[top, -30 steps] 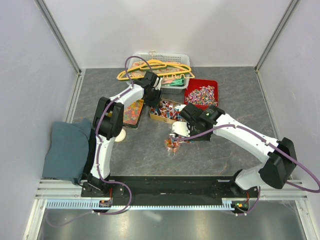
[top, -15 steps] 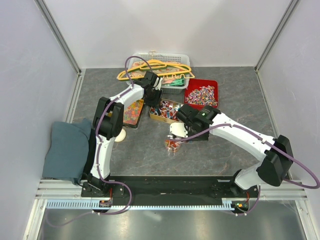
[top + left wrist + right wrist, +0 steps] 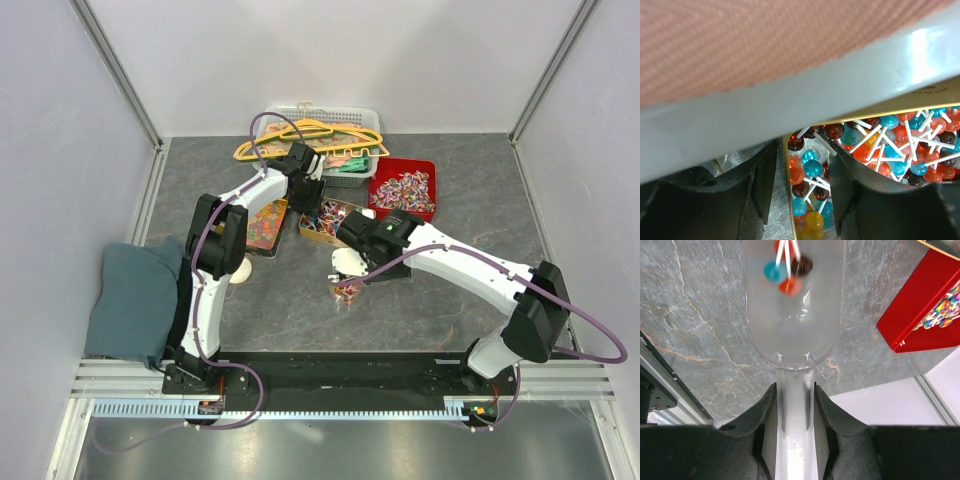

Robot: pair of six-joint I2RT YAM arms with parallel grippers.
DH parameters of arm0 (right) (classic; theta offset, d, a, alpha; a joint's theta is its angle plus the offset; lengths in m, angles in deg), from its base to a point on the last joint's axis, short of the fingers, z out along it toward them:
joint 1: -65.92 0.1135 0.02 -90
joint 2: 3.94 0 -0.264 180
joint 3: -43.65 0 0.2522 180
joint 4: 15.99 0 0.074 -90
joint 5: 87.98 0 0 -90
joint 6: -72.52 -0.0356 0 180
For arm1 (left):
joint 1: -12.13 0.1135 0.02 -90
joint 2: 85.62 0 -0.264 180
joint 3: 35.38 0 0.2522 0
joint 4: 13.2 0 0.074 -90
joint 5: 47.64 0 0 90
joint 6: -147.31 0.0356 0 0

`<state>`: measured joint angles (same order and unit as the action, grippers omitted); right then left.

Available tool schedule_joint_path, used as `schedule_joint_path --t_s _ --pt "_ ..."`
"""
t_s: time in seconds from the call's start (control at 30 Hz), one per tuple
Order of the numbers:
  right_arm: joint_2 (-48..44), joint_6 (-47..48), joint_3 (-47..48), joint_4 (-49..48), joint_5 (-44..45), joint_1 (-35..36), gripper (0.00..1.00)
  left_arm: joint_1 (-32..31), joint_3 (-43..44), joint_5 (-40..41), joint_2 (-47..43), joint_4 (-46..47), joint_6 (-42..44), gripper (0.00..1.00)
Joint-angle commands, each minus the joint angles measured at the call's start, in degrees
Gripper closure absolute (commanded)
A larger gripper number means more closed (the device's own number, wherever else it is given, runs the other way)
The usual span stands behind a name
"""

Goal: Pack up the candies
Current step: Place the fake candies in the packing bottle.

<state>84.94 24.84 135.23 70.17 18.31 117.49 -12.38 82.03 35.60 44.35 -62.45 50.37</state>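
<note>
My right gripper is going to put the clear plastic scoop, now just above a small sweets heap, down on the bare table (image 3: 467, 217) (image 3: 906, 361) between the red tray and the side.
My right gripper (image 3: 794, 395) is shut on the handle of a clear plastic scoop (image 3: 792, 315). The scoop holds four lollipops (image 3: 788, 271), blue, red and dark. In the top view the scoop (image 3: 349, 263) hangs above the table. My left gripper (image 3: 804, 150) is open, its jaws astride the rim of a gold tin (image 3: 788, 200) full of lollipops (image 3: 900, 140); the tin also shows in the top view (image 3: 330, 222). Orange and yellow gummies fill a tray (image 3: 265, 225). Rainbow swirl lollipops fill a red tray (image 3: 405, 190).
A white basket (image 3: 320, 112) with yellow hangers (image 3: 310, 135) stands at the back. A grey cloth (image 3: 135, 300) lies at the left edge. A small white round object (image 3: 240, 268) sits by the left arm. The red tray's corner shows in the right wrist view (image 3: 920, 315).
My right arm has swung left and carried the scoop a little leftward. The left arm has not moved.
</note>
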Motion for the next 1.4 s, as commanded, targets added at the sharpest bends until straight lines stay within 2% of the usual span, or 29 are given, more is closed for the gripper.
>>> schedule_joint_path --t_s 0.0,0.67,0.87,1.07,1.37 --pt "0.6 0.4 2.2 2.7 4.7 1.2 1.00 1.8 -0.6 3.0 1.5 1.0 3.3 0.46" --pt "1.9 1.3 8.5 5.2 10.3 2.2 1.00 2.8 -1.8 -1.1 -2.6 0.7 5.5 0.44" --pt "2.1 1.0 10.2 5.3 5.2 2.3 1.00 2.8 -2.8 -2.3 -6.7 0.8 6.4 0.42" --pt "1.8 1.3 5.3 5.4 0.4 2.7 1.00 3.1 -5.0 -2.3 -9.8 0.8 6.9 0.41" --pt "1.6 1.3 4.0 4.8 -0.7 4.2 1.00 3.7 -6.8 -2.9 -11.0 0.7 6.9 0.41"
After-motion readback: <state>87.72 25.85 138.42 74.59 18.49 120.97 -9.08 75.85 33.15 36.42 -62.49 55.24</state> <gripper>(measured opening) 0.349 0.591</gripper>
